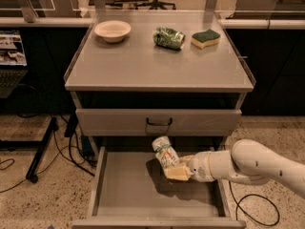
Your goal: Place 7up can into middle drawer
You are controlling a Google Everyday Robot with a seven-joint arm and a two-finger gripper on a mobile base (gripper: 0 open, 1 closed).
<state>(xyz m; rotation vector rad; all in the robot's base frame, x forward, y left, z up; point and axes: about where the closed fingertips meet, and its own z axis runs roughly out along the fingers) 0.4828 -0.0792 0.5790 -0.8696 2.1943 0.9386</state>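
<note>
Next, I release the 7up can on the middle drawer's grey bottom, toward the back (167, 172), below the black handle.
The 7up can (165, 151) is whitish-silver with green and red markings and tilts with its silver end up and to the left. My gripper (175, 170) is shut on the 7up can and holds it up over the open middle drawer (124, 194), above the centre of its flat grey floor. The white arm (252, 165) reaches in from the right, over the drawer's right wall. The can does not touch the floor.
A closed grey drawer front with a black handle (158, 123) is just above. On the cabinet top stand a white bowl (112, 30), a dark green can (169, 37) and a green-yellow sponge (205, 38). Cables (62, 142) lie on the floor left.
</note>
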